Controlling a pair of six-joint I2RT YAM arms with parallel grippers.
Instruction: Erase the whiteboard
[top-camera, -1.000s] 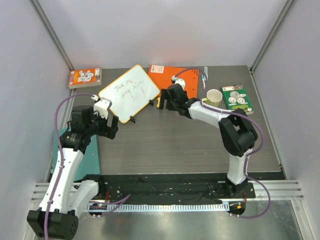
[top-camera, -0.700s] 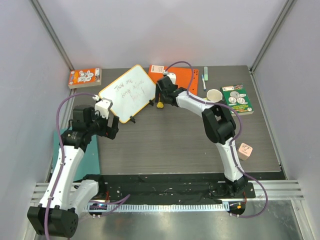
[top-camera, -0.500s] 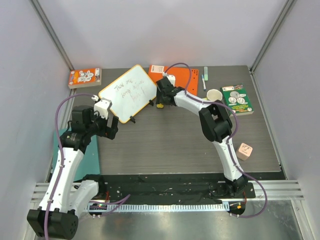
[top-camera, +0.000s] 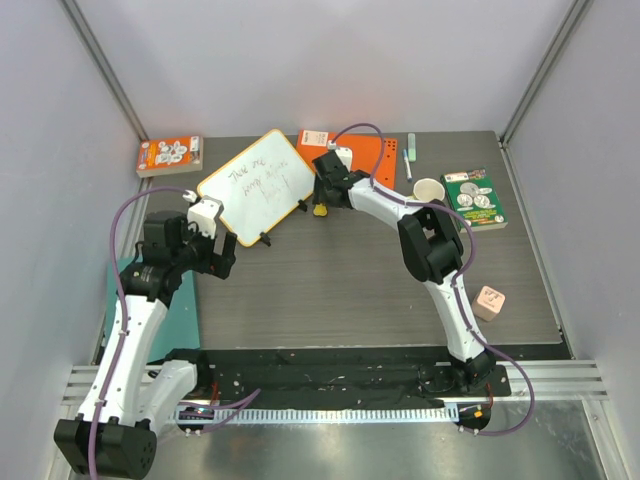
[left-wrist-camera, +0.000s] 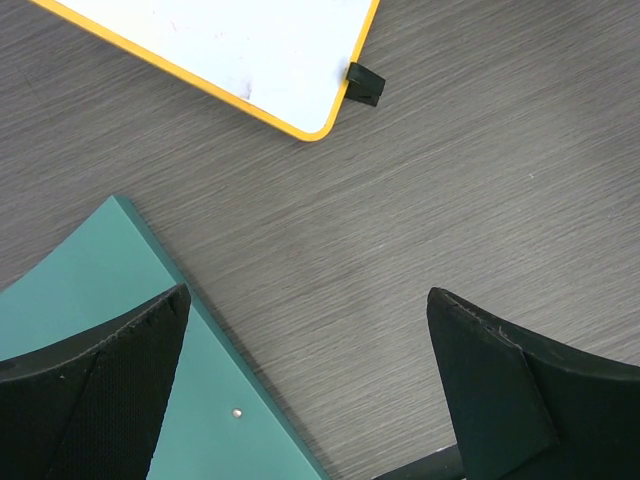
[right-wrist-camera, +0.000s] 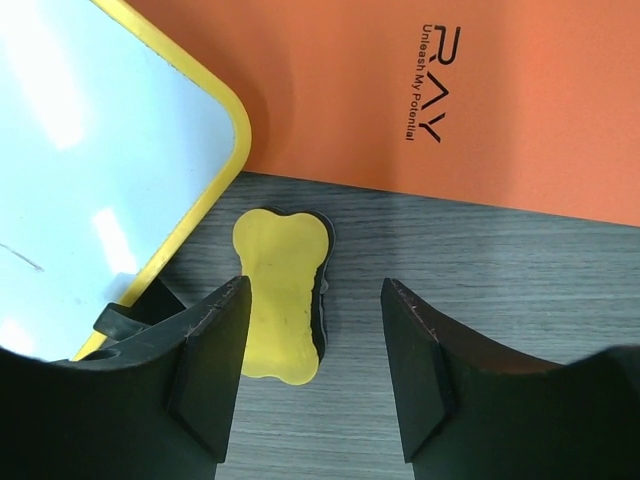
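Note:
Next, my left gripper needs to go to the whiteboard and close on its corner (top-camera: 202, 186) nearest the orange box, to steady it for erasing.
The whiteboard (top-camera: 258, 187) lies tilted at the back left, with dark handwriting on it; its yellow-rimmed corners also show in the wrist views (left-wrist-camera: 230, 50) (right-wrist-camera: 80, 170). A yellow bone-shaped eraser (right-wrist-camera: 282, 290) lies flat on the table by the board's right corner (top-camera: 319, 210). My right gripper (right-wrist-camera: 313, 300) hangs over it (top-camera: 322, 198), open, jaws astride the eraser; the left finger is close beside it and a gap remains on the right. My left gripper (left-wrist-camera: 308, 293) is open and holds nothing, just below the board's near corner (top-camera: 222, 262).
An orange sheet (right-wrist-camera: 450, 90) lies behind the eraser. A teal sheet (left-wrist-camera: 120, 350) sits under my left gripper. A mug (top-camera: 429, 191), green box (top-camera: 474, 197), pen (top-camera: 409, 156), orange box (top-camera: 169, 155) and pink cube (top-camera: 489, 301) stand around. A black clip (left-wrist-camera: 365, 84) sticks out from the board.
My right gripper has come down toward the eraser and its jaws have narrowed. The left arm has not moved.

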